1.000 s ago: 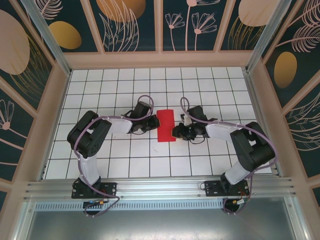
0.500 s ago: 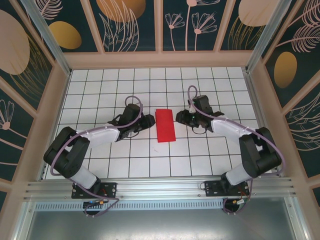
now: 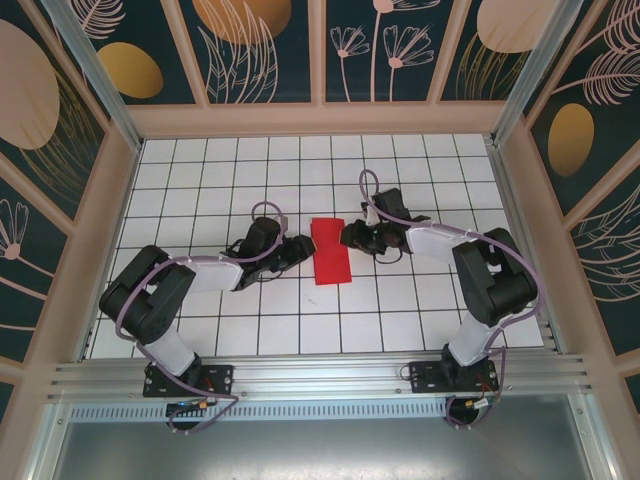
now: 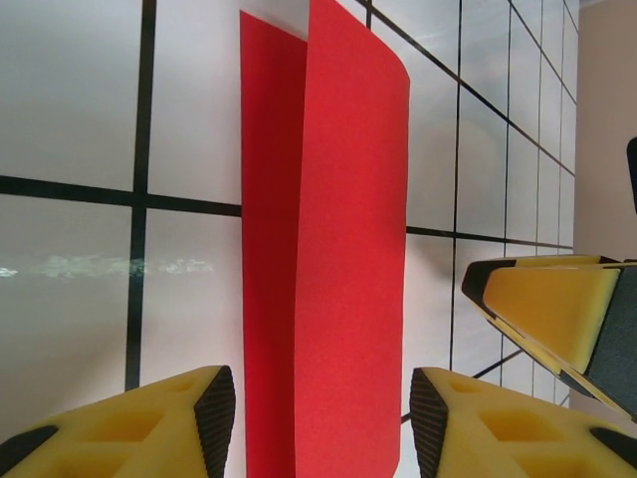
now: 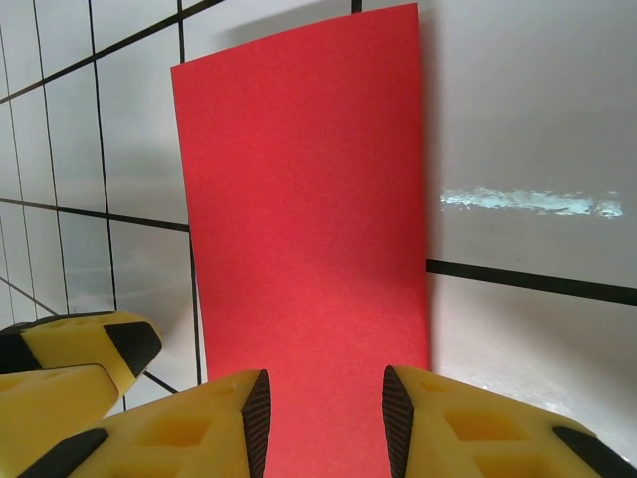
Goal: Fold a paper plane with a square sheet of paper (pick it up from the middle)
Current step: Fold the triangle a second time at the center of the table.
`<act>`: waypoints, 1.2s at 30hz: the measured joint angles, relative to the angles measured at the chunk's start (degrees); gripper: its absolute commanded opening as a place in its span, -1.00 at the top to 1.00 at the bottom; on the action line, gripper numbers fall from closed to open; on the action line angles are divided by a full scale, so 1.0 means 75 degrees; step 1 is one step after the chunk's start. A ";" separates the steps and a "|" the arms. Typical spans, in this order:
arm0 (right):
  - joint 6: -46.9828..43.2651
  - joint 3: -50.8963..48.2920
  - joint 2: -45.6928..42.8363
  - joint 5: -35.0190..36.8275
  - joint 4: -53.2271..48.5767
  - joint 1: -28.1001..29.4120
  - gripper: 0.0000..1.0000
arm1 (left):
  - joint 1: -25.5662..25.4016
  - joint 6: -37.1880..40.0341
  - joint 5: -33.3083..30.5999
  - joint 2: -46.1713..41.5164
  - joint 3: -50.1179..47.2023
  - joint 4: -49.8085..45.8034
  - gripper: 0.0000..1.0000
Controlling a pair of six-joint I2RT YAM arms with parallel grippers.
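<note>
My open left gripper spans both paper layers; it should pinch only the upper layer's raised edge (image 4: 297,398) and hold that up for my right gripper.
The square sheet of paper (image 3: 330,251) lies on the table folded in half, a long bright red strip. In the left wrist view its upper layer (image 4: 348,249) lifts a little off the lower one along the left side. My left gripper (image 3: 303,247) is at the middle of its left long edge, open, the paper running between the pads (image 4: 215,418) without touching them. My right gripper (image 3: 348,236) is at the upper right edge, open, its pads (image 5: 255,413) apart just over the paper (image 5: 309,199).
The white grid table (image 3: 300,310) is walled by a wooden frame (image 3: 110,230) on the left, back and right. The right gripper's yellow fingers (image 4: 557,309) show in the left wrist view, and the left gripper's fingers (image 5: 80,349) in the right wrist view.
The left gripper has opened. Both grippers drew away from the paper, then came back in to its opposite edges. The paper now lies slightly more tilted.
</note>
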 measured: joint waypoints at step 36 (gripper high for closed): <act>0.0073 -0.1046 -0.0851 0.0446 0.0312 0.0294 0.20 | 0.0000 -0.0052 0.0644 0.1582 0.1550 -0.0224 0.48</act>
